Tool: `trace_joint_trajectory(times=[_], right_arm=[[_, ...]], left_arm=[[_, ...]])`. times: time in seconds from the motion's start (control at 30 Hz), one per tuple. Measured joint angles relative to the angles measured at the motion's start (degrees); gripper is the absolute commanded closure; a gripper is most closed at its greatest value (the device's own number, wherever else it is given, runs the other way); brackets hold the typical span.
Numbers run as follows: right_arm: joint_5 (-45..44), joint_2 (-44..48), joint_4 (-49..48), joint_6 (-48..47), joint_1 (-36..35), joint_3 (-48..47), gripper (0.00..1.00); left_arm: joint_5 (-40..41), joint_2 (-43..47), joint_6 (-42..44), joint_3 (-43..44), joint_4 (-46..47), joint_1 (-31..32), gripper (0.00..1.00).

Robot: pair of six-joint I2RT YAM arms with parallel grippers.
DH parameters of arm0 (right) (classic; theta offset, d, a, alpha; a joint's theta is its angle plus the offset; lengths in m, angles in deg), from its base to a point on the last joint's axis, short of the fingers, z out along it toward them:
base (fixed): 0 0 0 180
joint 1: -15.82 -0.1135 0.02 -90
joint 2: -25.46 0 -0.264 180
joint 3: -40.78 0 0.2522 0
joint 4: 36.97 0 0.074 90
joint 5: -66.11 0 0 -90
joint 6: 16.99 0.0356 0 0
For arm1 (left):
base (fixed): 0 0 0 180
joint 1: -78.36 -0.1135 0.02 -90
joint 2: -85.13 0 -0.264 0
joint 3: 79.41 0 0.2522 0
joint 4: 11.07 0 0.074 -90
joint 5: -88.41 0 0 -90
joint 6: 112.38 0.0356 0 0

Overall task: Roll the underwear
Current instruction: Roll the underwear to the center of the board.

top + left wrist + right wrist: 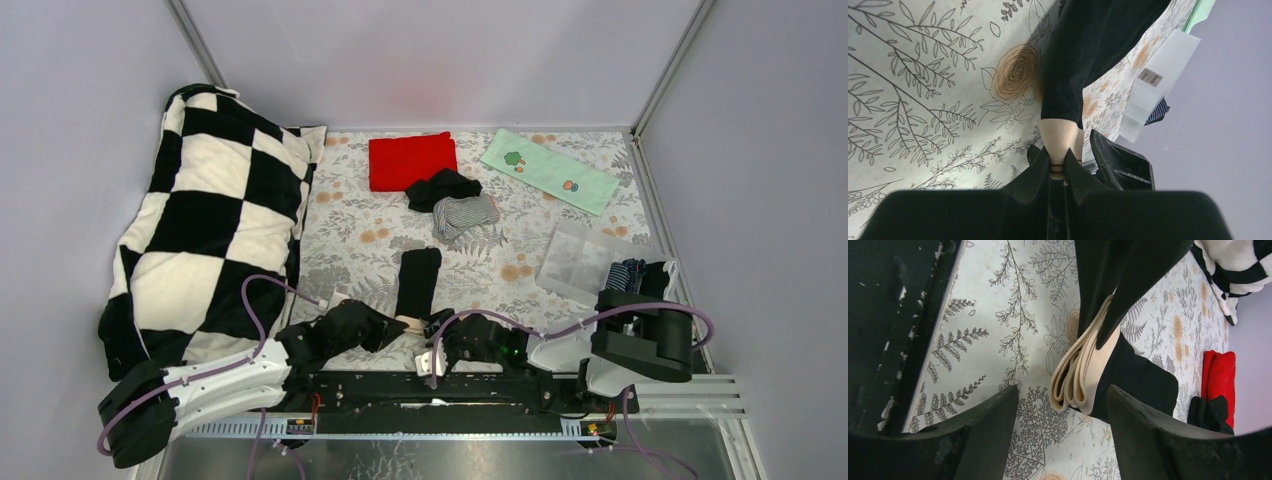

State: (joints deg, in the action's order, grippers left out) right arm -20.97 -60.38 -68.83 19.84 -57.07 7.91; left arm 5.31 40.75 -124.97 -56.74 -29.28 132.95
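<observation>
The beige waistband bunches up in my left gripper, so that gripper should open while my right gripper takes the waistband's loose end (1071, 394) and folds it over.
A black brief (418, 278), folded into a long strip, lies on the floral sheet with its beige waistband (409, 322) at the near end. My left gripper (403, 326) is shut on that waistband; the left wrist view shows the fingers (1040, 172) pinching the beige band (1057, 137) below the black cloth (1098, 50). My right gripper (437, 345) is open just right of it; in its view the layered band (1080, 377) hangs between and beyond the open jaws (1062, 392). Another black brief (443, 186) and a grey pinstriped one (466, 216) lie further back.
A red cloth (412, 160) and a pale green printed cloth (548, 170) lie at the back. A black-and-white checkered pillow (210, 220) fills the left side. A clear plastic bin (583, 258) stands at the right, with dark striped cloth (635, 274) inside it.
</observation>
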Motion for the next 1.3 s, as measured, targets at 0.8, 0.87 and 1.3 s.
trace_joint_trajectory(times=[0.8,0.87,1.3], right_arm=[[-5.53,-11.63,-14.01,-4.07,-0.09,-0.22,0.75],[-5.55,-11.67,-14.36,-3.58,-0.09,-0.22,0.83],[-4.96,-8.33,-8.37,7.06,-0.09,-1.70,0.98]], left_arm=[[-1.31,0.74,0.02,0.00,-0.59,-1.03,1.00],[-1.38,1.03,0.04,0.00,-0.96,-1.05,0.97],[-0.22,6.75,1.25,0.46,-6.51,-1.77,0.15]])
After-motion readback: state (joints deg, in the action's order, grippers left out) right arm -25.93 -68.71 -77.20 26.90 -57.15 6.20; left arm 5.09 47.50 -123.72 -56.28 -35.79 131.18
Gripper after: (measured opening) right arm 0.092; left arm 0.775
